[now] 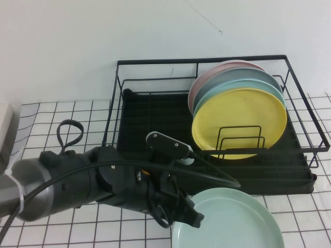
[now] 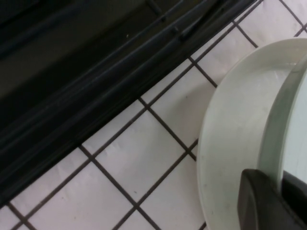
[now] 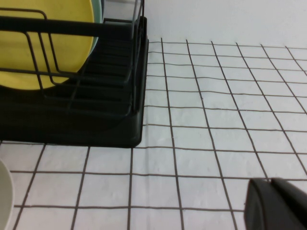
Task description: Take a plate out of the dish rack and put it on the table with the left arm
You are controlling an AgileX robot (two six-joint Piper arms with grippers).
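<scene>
My left gripper will release the pale mint-green plate just in front of the yellow plate's end of the dish rack (image 1: 232,243).
The pale mint-green plate (image 1: 235,222) is low over the table (image 1: 77,119), in front of the black wire dish rack (image 1: 155,111). I cannot tell if it touches the table. My left gripper (image 1: 186,214) is shut on the plate's far-left rim. In the left wrist view the gripper (image 2: 274,178) has one finger on each side of the plate (image 2: 235,124) rim, beside the rack's base (image 2: 72,72). My right gripper (image 3: 274,183) is shut and empty, low over the table (image 3: 216,120) to the right of the rack (image 3: 110,129). It does not show in the high view.
A yellow plate (image 1: 240,121), a turquoise plate (image 1: 230,85) and a pink plate (image 1: 207,77) stand upright in the rack's right half. The yellow plate also shows in the right wrist view (image 3: 43,43). A white object (image 1: 5,129) sits at the far left edge.
</scene>
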